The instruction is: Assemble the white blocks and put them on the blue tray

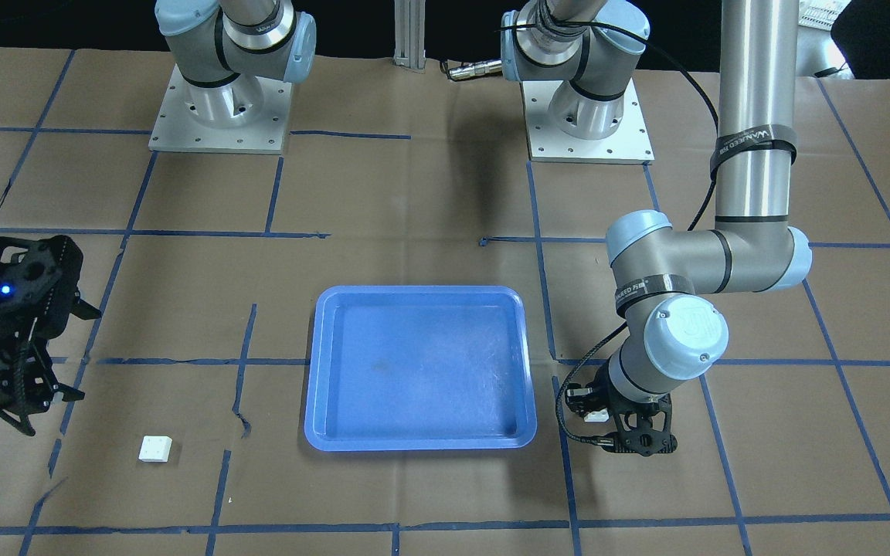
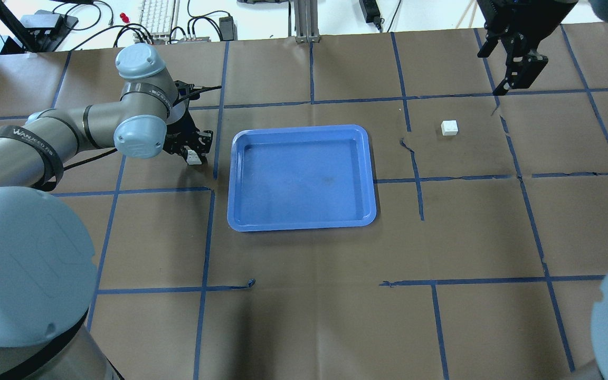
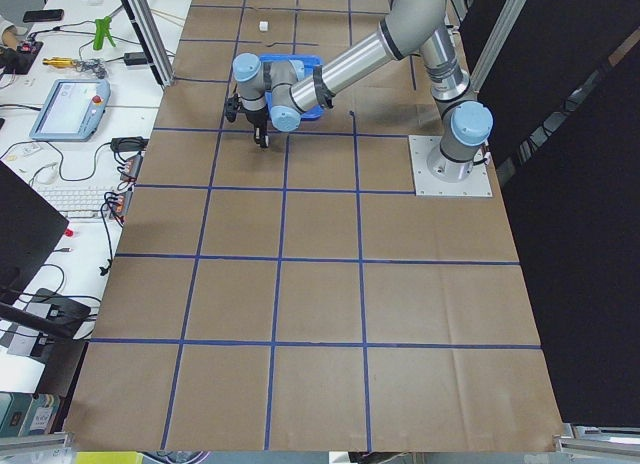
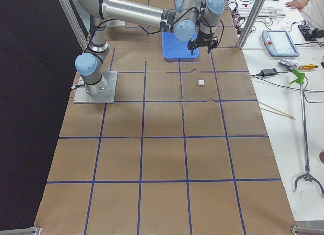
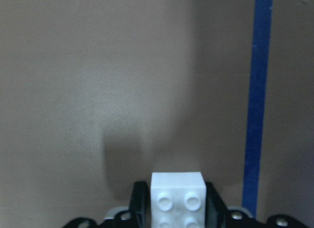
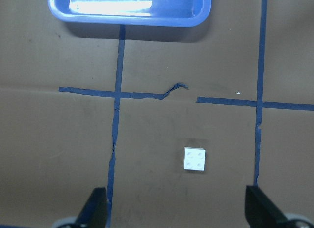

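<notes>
I should close my right gripper on the opposite sides (image 1: pixel 154 458) (image 6: pixel 203 160) of the loose white block, which lies studs-up on the brown paper beside the blue tray.
One white block (image 5: pixel 177 198) sits between the fingers of my left gripper (image 2: pixel 194 157), which is shut on it, studs toward the wrist camera, low over the table just left of the blue tray (image 2: pixel 304 179). In the front view this gripper (image 1: pixel 598 417) is at the tray's (image 1: pixel 422 371) right side. The other white block (image 2: pixel 449 127) lies studs-up on the paper, right of the tray; it also shows in the front view (image 1: pixel 155 449) and the right wrist view (image 6: pixel 195 159). My right gripper (image 2: pixel 518 82) is open and empty, above and beyond that block. The tray holds nothing.
Brown paper with blue tape lines covers the table. The arm bases (image 1: pixel 221 108) stand on the robot's side. A keyboard and cables (image 2: pixel 156 16) lie beyond the far table edge. The tray's rim (image 6: pixel 130 7) shows at the top of the right wrist view.
</notes>
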`<state>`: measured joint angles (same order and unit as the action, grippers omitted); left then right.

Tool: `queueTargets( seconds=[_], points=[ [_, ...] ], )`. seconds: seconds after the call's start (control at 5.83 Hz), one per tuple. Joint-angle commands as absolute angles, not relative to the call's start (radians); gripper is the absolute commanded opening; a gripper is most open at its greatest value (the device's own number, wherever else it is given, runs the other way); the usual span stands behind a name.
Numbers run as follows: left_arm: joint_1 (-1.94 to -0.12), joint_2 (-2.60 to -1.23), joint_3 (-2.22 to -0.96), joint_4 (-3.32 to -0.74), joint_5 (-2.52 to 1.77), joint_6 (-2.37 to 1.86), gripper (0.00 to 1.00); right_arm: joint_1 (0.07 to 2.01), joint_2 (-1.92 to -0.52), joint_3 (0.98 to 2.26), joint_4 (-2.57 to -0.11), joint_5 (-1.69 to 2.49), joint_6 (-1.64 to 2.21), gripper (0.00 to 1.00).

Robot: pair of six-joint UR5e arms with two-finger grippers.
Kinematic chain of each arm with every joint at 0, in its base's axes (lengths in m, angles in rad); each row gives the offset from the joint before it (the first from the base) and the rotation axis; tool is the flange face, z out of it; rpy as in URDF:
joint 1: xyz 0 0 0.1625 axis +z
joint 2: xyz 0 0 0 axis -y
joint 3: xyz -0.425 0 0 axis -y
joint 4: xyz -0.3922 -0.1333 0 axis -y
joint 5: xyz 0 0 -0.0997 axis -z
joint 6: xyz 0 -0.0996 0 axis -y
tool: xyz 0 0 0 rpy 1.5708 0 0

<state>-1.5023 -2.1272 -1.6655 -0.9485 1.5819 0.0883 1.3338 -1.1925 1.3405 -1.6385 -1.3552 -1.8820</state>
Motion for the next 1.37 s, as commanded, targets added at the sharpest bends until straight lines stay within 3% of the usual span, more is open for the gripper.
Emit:
queueTargets(
  seconds=[0.0,0.69,1.2],
  points=[
    [-1.57,-2.053,-1.666,-0.969,1.583,0.23,0.18,1.254,-1.082,1.339,-1.638,-1.194,-1.957,1.0],
    [-1.803,-2.014,-1.687,-0.986,1.586,0.987,0.21,1.157,-0.892,1.377,-1.666,-0.964,-2.1,1.0],
    [-1.88,-2.057,-1.732,-0.94,1.574,1.287,0.33,1.157,-0.876,1.566,-1.97,-0.908,-2.105,1.0]
  ],
)
